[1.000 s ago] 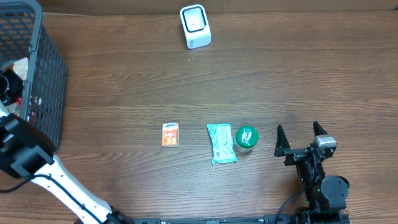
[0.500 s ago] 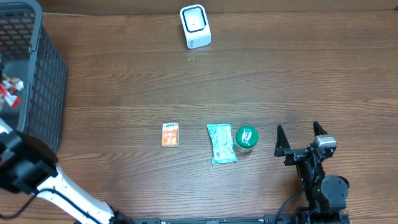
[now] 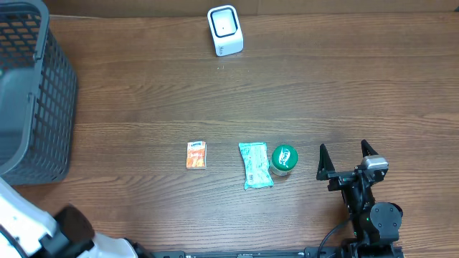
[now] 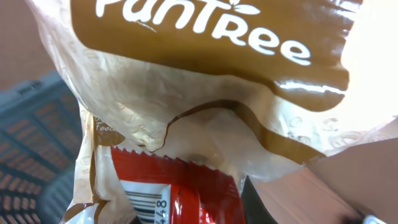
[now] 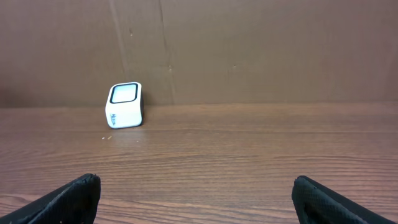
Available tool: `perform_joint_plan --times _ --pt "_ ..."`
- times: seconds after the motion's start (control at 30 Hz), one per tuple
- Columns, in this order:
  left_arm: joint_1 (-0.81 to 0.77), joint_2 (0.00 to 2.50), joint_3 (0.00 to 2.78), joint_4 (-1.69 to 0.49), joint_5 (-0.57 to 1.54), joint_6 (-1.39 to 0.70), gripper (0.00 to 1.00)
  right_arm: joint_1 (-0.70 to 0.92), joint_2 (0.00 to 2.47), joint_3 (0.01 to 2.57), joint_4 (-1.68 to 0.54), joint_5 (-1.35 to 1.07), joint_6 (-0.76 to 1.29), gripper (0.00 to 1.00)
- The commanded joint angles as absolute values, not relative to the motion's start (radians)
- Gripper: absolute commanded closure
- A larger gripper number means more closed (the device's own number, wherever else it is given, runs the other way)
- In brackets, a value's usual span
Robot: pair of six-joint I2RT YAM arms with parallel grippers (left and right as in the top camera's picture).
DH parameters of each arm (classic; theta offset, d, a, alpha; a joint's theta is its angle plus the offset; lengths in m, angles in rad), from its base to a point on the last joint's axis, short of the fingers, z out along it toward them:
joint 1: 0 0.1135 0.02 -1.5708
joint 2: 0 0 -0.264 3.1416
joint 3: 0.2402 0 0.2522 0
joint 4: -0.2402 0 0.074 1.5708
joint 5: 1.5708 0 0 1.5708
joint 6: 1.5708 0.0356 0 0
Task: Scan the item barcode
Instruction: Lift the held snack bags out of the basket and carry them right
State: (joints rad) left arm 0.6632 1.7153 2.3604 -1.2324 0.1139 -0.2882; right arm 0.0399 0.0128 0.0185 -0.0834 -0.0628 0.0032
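Note:
Next, my left gripper sets the PanTree packet free on the table (image 3: 176,158), close beside the orange packet and toward the mesh basket.
A cream and brown "PanTree" snack packet (image 4: 205,93) fills the left wrist view, with a red wrapper and a white barcode label (image 4: 146,202) at its lower edge. My left gripper is shut on this packet; only one dark finger (image 4: 256,204) shows beside it. In the overhead view just the left arm's white link (image 3: 21,229) appears at the bottom left corner, and the gripper itself is out of frame. The white scanner (image 3: 225,30) stands at the table's far edge and shows again as the scanner (image 5: 125,104) in the right wrist view. My right gripper (image 3: 347,161) rests open near the front right, with nothing between its fingers.
A dark mesh basket (image 3: 50,86) stands at the left edge of the table. An orange packet (image 3: 196,154), a teal packet (image 3: 255,165) and a green-lidded can (image 3: 283,159) lie in a row at the middle front, left of the right gripper.
My left arm has drawn back out of the basket toward the bottom left corner, taking the packet with it. The right arm has stayed still.

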Motion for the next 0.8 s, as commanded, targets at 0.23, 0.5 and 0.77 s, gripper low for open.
perform_joint_plan --times 0.23,0.5,0.77 --pt "0.425 1.602 2.359 -1.516 0.114 -0.314 0.96 0.038 0.003 0.008 -0.08 -0.054 -0.001 0.0" --pt "0.227 1.631 2.232 -1.689 0.045 -0.284 0.96 0.038 0.003 0.008 -0.08 -0.054 -0.001 0.0" --pt "0.038 1.631 1.935 -1.652 0.041 -0.285 0.96 0.038 0.003 0.008 -0.08 -0.054 0.0 0.0"
